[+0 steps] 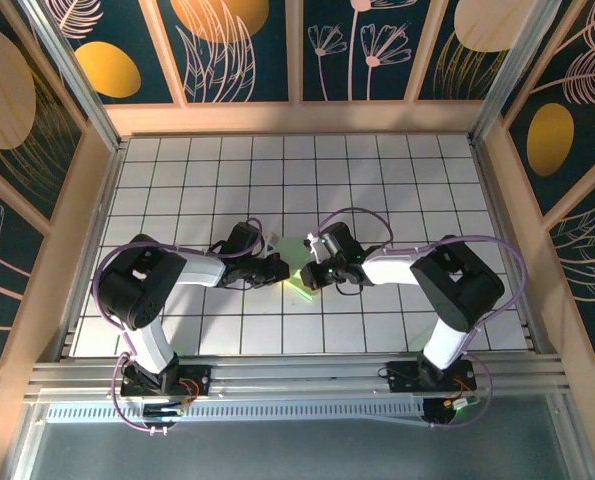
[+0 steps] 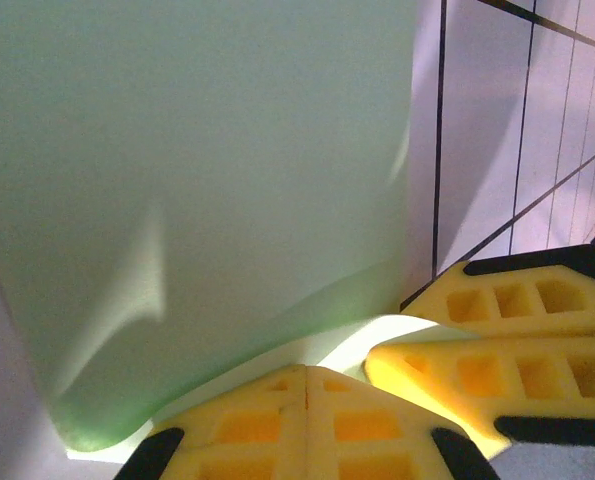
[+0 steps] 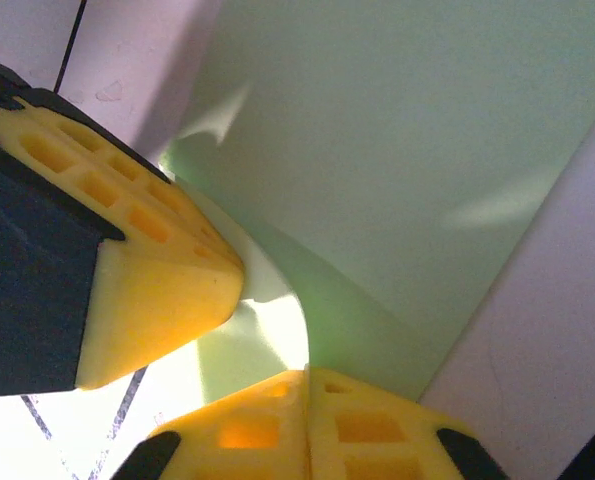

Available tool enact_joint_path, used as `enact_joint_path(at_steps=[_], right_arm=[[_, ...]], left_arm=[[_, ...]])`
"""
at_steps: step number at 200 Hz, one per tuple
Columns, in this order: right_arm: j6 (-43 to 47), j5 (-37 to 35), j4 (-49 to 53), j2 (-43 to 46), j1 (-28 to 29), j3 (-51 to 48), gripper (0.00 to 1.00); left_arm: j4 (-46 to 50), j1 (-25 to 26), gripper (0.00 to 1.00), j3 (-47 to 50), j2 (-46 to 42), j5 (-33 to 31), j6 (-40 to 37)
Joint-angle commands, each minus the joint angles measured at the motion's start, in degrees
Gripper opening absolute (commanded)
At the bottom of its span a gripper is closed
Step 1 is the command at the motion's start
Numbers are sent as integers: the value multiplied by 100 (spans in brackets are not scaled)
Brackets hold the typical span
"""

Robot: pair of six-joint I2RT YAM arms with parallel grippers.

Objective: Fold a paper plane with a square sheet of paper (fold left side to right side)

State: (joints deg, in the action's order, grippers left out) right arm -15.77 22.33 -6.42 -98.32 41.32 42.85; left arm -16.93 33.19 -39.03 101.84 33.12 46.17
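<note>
Next, I move my right gripper toward and past the near end of the paper [image 1: 300, 290] while my left gripper stays, because the paper's curled edge bows beside my right gripper and needs to be flattened.
The square sheet of paper [image 1: 295, 248] is pale green and partly folded, lying mid-table under both grippers. In the left wrist view a raised flap of the paper [image 2: 197, 180] stands in front of my left gripper [image 2: 307, 372], which is shut with its tips at the flap's lower edge. My right gripper [image 3: 307, 375] is shut where the curled edge of the paper [image 3: 407, 150] runs into its seam. From above, the left gripper [image 1: 277, 268] and right gripper [image 1: 313, 272] almost touch. The right gripper's yellow fingers [image 2: 497, 380] sit just right of the left tips.
White tiled table [image 1: 397, 190] with dark grid lines, open tiles on all sides of the paper. Wooden walls [image 1: 297, 118] enclose the back and sides. The aluminium rail [image 1: 297, 375] with both arm bases runs along the near edge.
</note>
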Motion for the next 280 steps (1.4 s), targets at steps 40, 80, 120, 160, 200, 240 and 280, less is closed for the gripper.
enact_joint_path(at_steps=[40, 80, 120, 160, 200, 240, 280], right_arm=[[-281, -55, 708, 361, -230, 319, 26], [-498, 158, 1146, 925, -463, 231, 34], [-948, 1489, 1028, 1056, -433, 15, 14], [-1451, 1968, 304, 827, -234, -333, 3], [-1473, 1974, 173, 408, -112, -313, 1], [-1455, 1916, 163, 253, -111, -359, 1], [-1446, 1864, 188, 130, -107, -391, 1]], left_arm=[[788, 21, 0, 88, 277, -581, -98], [836, 21, 0, 62, 290, -595, -117], [869, 19, 0, 47, 271, -625, -135], [858, 21, 0, 39, 259, -635, -112], [867, 23, 0, 44, 272, -650, -126], [867, 21, 0, 44, 280, -652, -125], [873, 21, 0, 35, 291, -642, -119]])
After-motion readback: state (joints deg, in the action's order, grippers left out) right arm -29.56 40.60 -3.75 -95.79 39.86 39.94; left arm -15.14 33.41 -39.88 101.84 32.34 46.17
